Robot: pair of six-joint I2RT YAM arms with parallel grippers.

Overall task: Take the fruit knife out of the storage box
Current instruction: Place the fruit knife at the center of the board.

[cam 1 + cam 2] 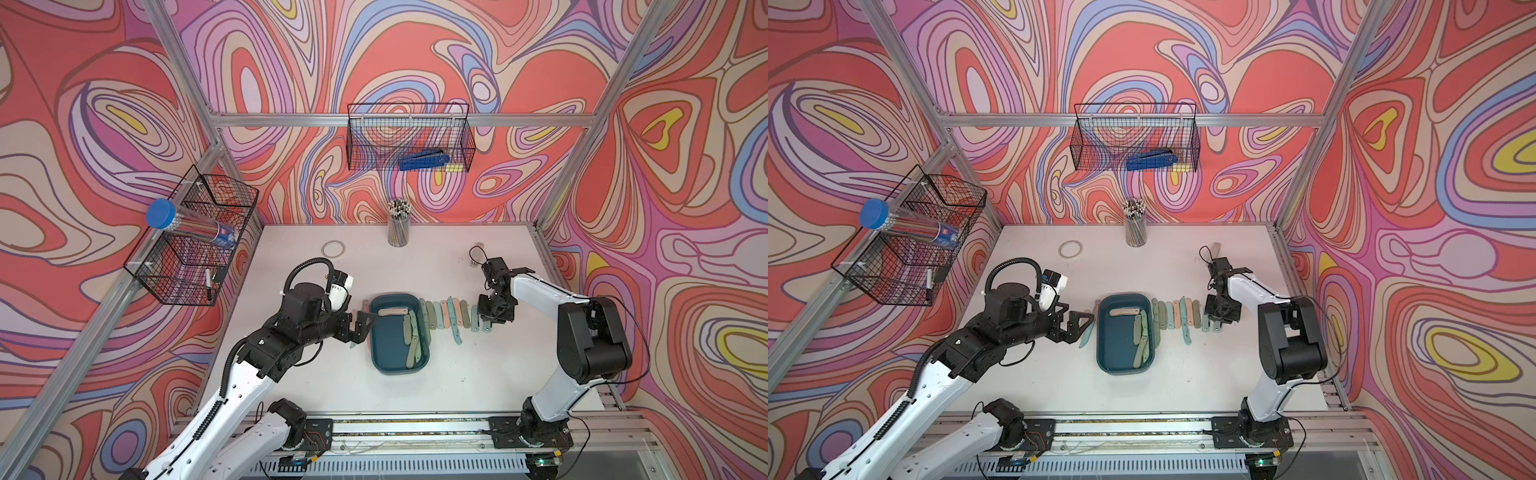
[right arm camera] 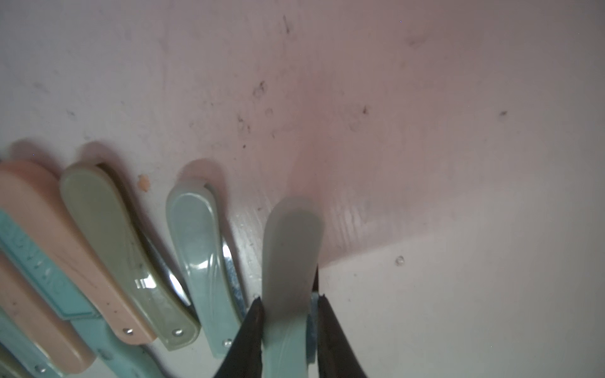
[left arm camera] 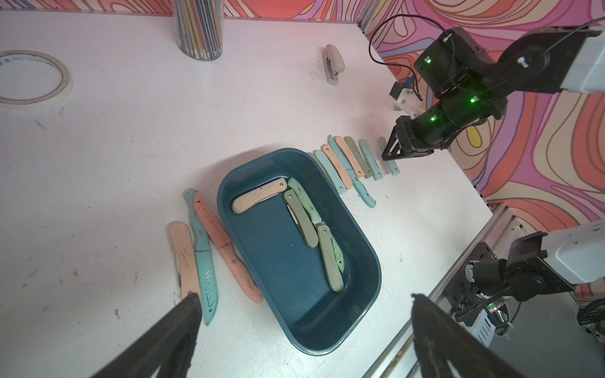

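I will release the pale teal folded knife on the table (image 1: 481,314) (image 2: 240,233) with my right gripper, close beside the end of the knife row.
The dark teal storage box (image 1: 388,343) (image 1: 1115,338) (image 3: 281,268) sits mid-table. In it lie a peach folded fruit knife (image 3: 258,198) and green ones (image 3: 301,217) along its right wall. My left gripper (image 1: 360,326) (image 3: 304,297) hangs open beside the box's left side, above loose knives (image 3: 203,258) on the table. My right gripper (image 1: 484,326) (image 2: 289,314) is shut on a pale teal folded knife (image 2: 291,248) at the right end of the knife row (image 1: 449,313). Whether that knife rests on the table I cannot tell.
A pencil cup (image 1: 398,226) and a tape ring (image 1: 333,249) stand at the back, and a stapler (image 3: 333,63) lies at the back right. Black wire baskets hang on the back wall (image 1: 409,137) and the left wall (image 1: 195,237). The table's right edge is near the knife row.
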